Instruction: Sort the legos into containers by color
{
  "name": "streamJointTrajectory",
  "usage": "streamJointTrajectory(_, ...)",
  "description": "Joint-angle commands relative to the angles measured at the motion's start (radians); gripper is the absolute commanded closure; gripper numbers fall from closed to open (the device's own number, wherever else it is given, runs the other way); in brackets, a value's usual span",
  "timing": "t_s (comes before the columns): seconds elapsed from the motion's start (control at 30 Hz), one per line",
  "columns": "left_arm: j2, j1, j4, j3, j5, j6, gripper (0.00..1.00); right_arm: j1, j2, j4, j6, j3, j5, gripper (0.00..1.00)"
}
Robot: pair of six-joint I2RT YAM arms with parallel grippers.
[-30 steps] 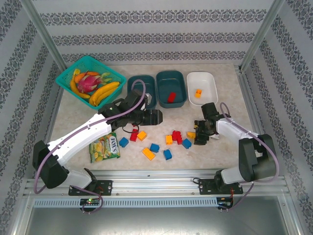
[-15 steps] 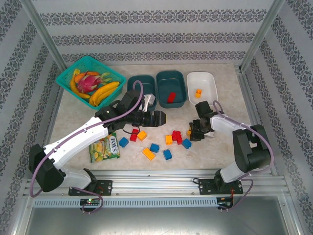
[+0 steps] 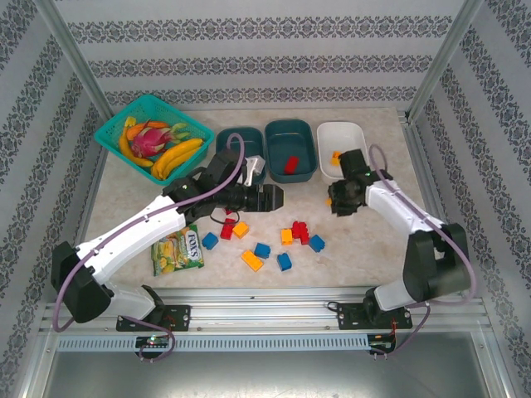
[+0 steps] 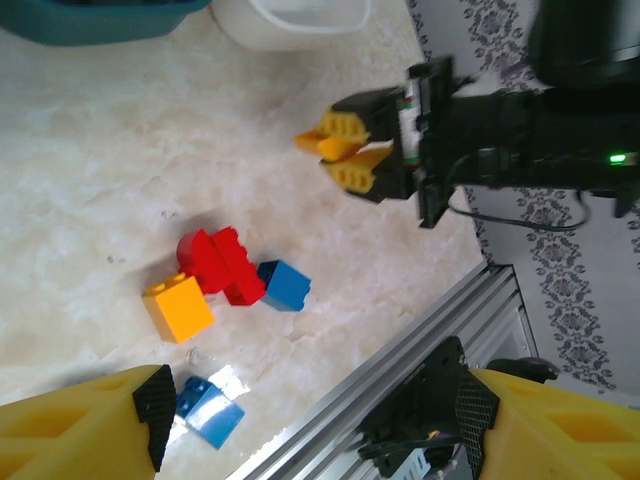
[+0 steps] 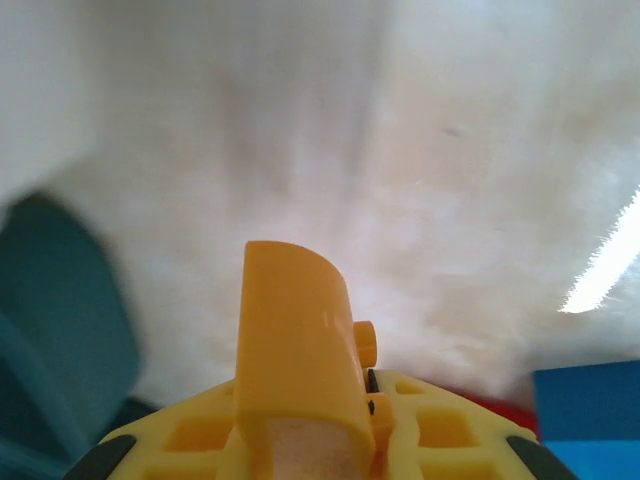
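The robot's right gripper should release the yellow curved lego in the white container, at its near end (image 3: 348,174) next to the orange lego.
My right gripper (image 3: 336,203) is shut on a yellow curved lego (image 5: 300,340), held just above the table in front of the white container (image 3: 353,133); the left wrist view shows the right gripper (image 4: 352,150) with it. An orange lego (image 3: 336,155) lies in that white tub. The middle teal container (image 3: 289,133) holds a red lego (image 3: 290,163). The left teal container (image 3: 232,137) is partly hidden by my left arm. My left gripper (image 3: 272,197) hovers open, with nothing between its fingers, behind the scattered red (image 3: 299,230), blue (image 3: 262,249) and orange (image 3: 251,260) legos.
A turquoise basket of fruit (image 3: 112,124) stands at the back left. A green snack packet (image 3: 177,249) lies under my left arm. The aluminium rail (image 4: 400,350) marks the table's near edge.
My right gripper has shut on the yellow lego, lifted it and moved back toward the white container. My left gripper has shifted slightly right and stayed open.
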Motion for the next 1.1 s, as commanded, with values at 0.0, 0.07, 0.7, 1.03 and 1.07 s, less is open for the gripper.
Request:
streamJointTrajectory(0.0,0.047,0.007,0.055,0.096,0.002,-0.006,0.24,-0.051,-0.038,-0.096,-0.277,0.116,0.144,0.87)
streamJointTrajectory(0.07,0.088,0.025,0.069,0.140,0.018,-0.011,0.24,-0.081,0.012,-0.120,-0.390,0.200,0.147,0.87)
streamJointTrajectory(0.7,0.381,0.084,0.086,0.413,0.082,-0.008,0.24,-0.148,0.622,-0.311,-0.507,0.747,0.204,0.83)
streamJointTrajectory(1.03,0.357,0.084,0.065,0.384,0.051,-0.013,0.24,-0.154,0.715,-0.377,-0.487,0.806,0.218,0.71)
streamJointTrajectory(1.07,0.352,0.084,0.060,0.379,0.043,-0.012,0.24,-0.154,0.724,-0.384,-0.493,0.818,0.212,0.69)
